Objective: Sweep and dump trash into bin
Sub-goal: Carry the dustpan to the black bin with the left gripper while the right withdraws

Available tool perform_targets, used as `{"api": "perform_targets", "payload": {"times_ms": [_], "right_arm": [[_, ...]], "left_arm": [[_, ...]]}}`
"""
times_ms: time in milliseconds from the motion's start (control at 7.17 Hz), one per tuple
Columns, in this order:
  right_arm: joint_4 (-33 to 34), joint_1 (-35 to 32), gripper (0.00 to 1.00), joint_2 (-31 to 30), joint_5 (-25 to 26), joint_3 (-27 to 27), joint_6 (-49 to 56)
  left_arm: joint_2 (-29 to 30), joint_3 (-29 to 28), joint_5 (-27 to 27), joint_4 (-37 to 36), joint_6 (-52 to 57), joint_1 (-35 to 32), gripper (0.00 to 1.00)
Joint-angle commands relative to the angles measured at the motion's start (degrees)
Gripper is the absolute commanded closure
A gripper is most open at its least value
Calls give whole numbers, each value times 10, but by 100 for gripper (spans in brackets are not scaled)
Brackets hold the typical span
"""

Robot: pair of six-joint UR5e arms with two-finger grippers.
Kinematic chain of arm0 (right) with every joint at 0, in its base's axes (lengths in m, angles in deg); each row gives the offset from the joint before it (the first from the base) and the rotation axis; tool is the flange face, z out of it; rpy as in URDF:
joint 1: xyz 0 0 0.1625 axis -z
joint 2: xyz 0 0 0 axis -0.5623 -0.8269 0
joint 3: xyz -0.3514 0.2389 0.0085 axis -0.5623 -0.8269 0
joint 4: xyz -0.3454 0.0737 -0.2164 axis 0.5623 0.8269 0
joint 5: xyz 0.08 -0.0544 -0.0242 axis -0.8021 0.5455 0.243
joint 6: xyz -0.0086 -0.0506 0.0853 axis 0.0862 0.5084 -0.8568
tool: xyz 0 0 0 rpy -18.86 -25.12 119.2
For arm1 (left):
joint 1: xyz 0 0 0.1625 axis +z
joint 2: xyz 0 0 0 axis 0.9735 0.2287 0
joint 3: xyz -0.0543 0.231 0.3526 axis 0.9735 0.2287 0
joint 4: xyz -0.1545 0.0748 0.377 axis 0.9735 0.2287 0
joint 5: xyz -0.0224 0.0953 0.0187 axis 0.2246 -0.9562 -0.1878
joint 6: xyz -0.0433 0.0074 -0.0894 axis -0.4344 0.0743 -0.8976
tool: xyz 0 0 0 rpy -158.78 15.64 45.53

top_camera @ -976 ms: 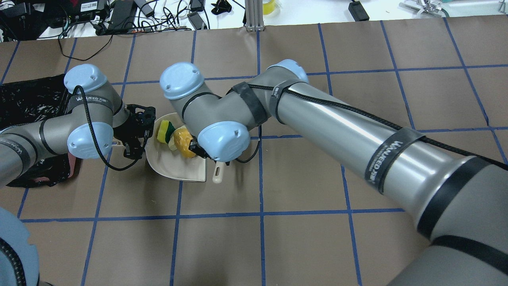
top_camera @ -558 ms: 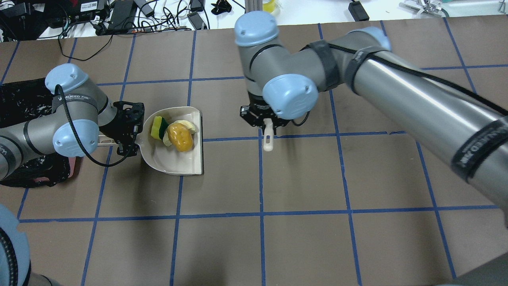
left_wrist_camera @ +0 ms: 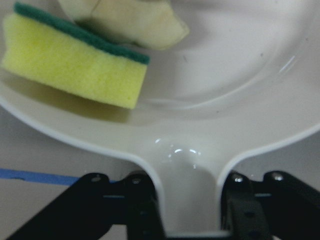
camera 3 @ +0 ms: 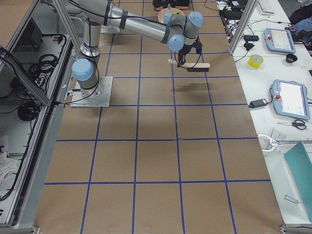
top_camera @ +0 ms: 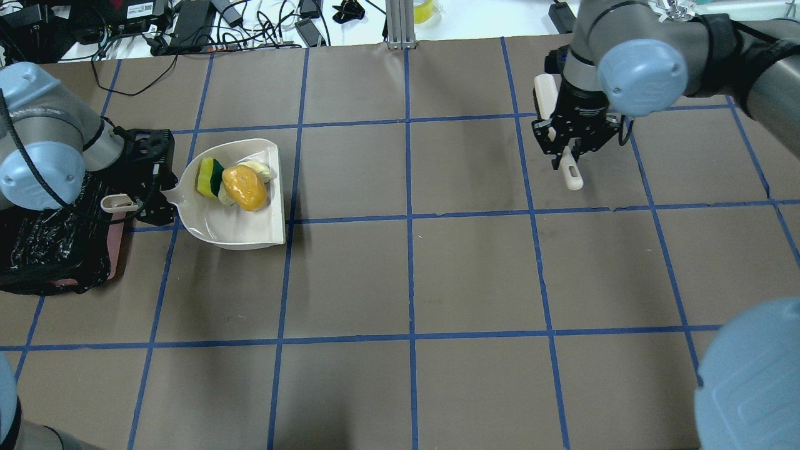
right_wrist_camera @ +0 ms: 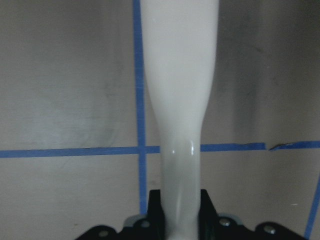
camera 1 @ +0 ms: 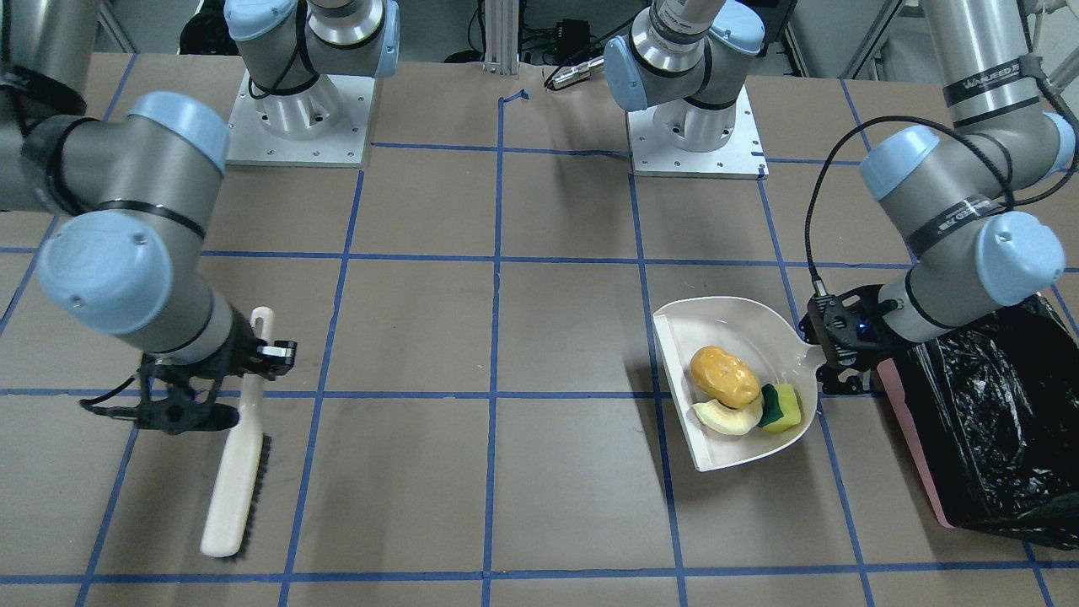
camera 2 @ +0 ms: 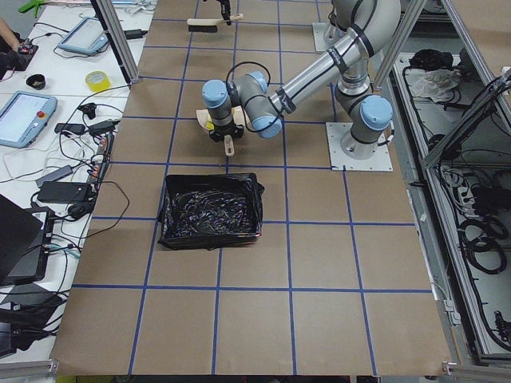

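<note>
The robot's right gripper needs to release the beige brush along the next blue tape line farther (camera 1: 126,460) away from the bin.
The trash lies in the beige dustpan (top_camera: 250,230): an orange-yellow lump (top_camera: 244,186), a pale melon-rind slice (camera 1: 725,417) and a yellow wedge with a green side (left_wrist_camera: 75,65). My left gripper (top_camera: 164,187) is shut on the dustpan's handle and holds the pan level, right beside the bin (top_camera: 44,244), a pink container lined with a black bag. My right gripper (top_camera: 565,147) is shut on the beige brush (camera 1: 236,464) and holds it far off at the table's right side, bristles down.
Cables and power bricks (top_camera: 187,25) lie beyond the table's far edge. A metal post (top_camera: 400,25) stands at the far middle. Both arm bases (camera 1: 691,126) are bolted on at the robot's side. Blue tape lines grid the brown table.
My right arm has swung away from the dustpan to the far right, with the brush in it. My left arm has drawn the loaded dustpan left, towards the bin.
</note>
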Motion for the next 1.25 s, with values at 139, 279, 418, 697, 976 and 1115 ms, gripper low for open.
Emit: {"api": "perform_targets", "payload": {"times_ms": [139, 279, 418, 697, 976, 1115], "right_arm": [[88, 136, 100, 5, 9, 60, 155], [129, 143, 100, 17, 11, 75, 186], [138, 143, 100, 21, 11, 77, 191], [138, 144, 100, 25, 11, 78, 188], [139, 143, 100, 33, 12, 78, 164], [139, 143, 100, 34, 11, 78, 148]], "left_arm": [[-19, -65, -1, 91, 39, 67, 100], [-18, -80, -10, 103, 75, 98, 100], [-20, -97, -27, 112, 102, 132, 100], [-11, -155, -63, 145, 184, 205, 100], [-6, -183, -64, 143, 212, 284, 100], [-3, -201, -64, 139, 227, 312, 100]]}}
